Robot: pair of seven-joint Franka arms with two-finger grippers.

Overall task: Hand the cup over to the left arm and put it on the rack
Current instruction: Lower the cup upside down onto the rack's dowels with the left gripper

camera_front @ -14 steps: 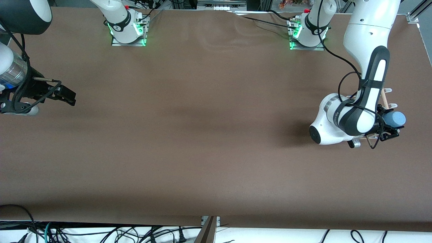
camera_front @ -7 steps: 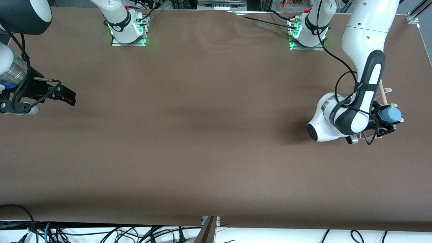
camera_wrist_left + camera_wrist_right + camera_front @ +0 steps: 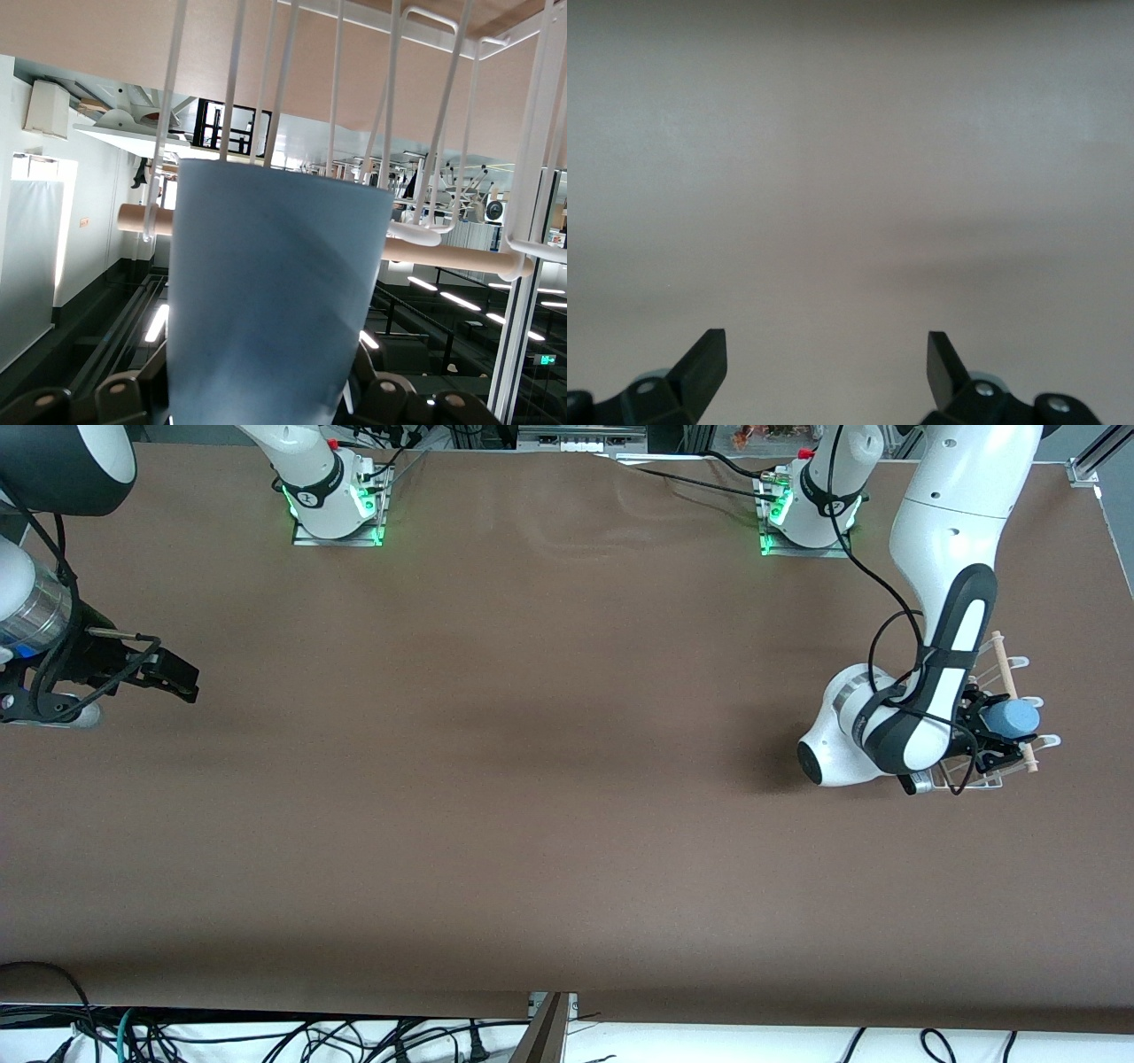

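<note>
My left gripper has the light-blue cup. It will let the cup go on the white wires of the rack, just inside the wooden dowel (image 3: 994, 739) (image 3: 288, 133).
The light-blue cup (image 3: 1013, 718) is held upside down in my left gripper (image 3: 994, 731), which is shut on it low over the wire rack (image 3: 1017, 662) at the left arm's end of the table. In the left wrist view the cup (image 3: 270, 292) fills the middle, gripped between the black fingers (image 3: 394, 398), with the rack's white wires (image 3: 390, 106) and wooden dowel (image 3: 443, 257) close against it. My right gripper (image 3: 164, 673) is open and empty, held still over the right arm's end of the table; its wrist view shows the fingertips (image 3: 709, 354) wide apart over bare tabletop.
The rack's wooden dowel (image 3: 1010, 682) runs along the side of the rack toward the table's end. The two arm bases (image 3: 337, 500) (image 3: 806, 514) stand along the table's edge farthest from the front camera. Cables lie below the table's near edge (image 3: 266, 1036).
My left arm has drawn the cup back and lower, from past the rack's outer edge to low over the rack. The right arm has not moved.
</note>
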